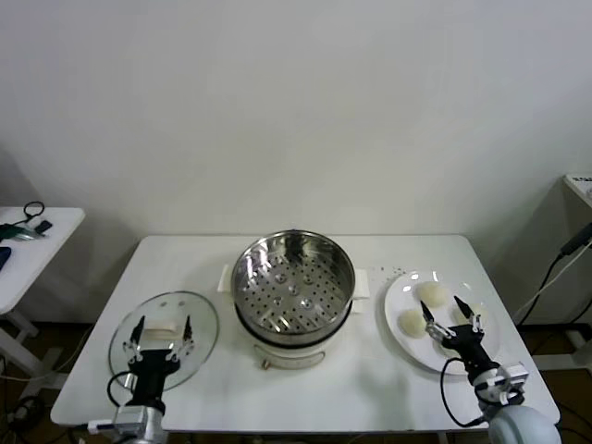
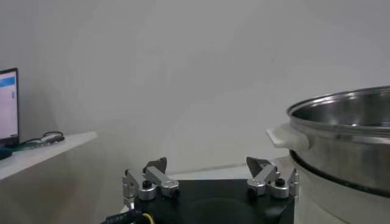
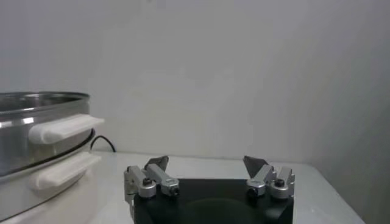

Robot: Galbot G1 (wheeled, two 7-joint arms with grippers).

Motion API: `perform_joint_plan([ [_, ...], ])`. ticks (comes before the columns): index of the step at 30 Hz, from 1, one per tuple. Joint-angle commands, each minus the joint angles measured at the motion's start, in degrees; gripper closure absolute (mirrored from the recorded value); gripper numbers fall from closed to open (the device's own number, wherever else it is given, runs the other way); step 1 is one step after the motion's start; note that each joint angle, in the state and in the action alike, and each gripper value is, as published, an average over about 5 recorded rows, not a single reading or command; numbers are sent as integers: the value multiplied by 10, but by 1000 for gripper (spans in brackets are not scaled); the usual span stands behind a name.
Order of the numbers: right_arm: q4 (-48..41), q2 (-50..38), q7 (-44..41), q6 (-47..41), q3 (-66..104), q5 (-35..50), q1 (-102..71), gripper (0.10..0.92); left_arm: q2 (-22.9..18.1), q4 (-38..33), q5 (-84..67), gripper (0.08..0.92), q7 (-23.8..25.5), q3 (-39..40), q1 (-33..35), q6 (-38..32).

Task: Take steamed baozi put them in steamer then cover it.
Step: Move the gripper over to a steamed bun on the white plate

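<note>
I will close my right gripper around the sides of the steamed baozi (image 1: 432, 294) at the white plate's far edge, the one nearest the white wall.
The steamer (image 1: 292, 287) stands at the table's centre, a shiny steel pot with its perforated tray bare. It also shows in the left wrist view, steamer (image 2: 347, 140), and in the right wrist view, steamer (image 3: 36, 134). The cover (image 1: 199, 344), a clear glass lid with a cream bar handle (image 1: 162, 326), lies flat to the steamer's left. My left gripper (image 1: 163, 326) hangs open just above it, also seen as left gripper (image 2: 207, 162). Two steamed baozi (image 1: 431, 294) (image 1: 412, 322) sit on a white plate (image 1: 398, 298) at the right; a third shows partly behind my open right gripper (image 1: 450, 314) (image 3: 207, 161).
A white side table (image 1: 28, 240) with cables stands off to the left, and a screen (image 2: 7, 106) is beside it. Another surface (image 1: 581, 185) and a hanging cable (image 1: 555, 268) are at the right edge. A white wall runs behind the table.
</note>
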Motion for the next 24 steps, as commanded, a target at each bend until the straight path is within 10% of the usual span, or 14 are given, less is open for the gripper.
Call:
perform_joint_plan([
  [1, -4, -54, -52, -83, 0, -63, 37, 203, 1, 2, 4, 177, 1, 1, 1, -2],
  [13, -135, -289, -371, -154, -115, -153, 243, 203, 10, 3, 0, 177, -6, 5, -2, -1],
  [24, -312, -320, -582, -75, -414, -291, 582, 203, 20, 14, -18, 177, -9, -4, -12, 1],
])
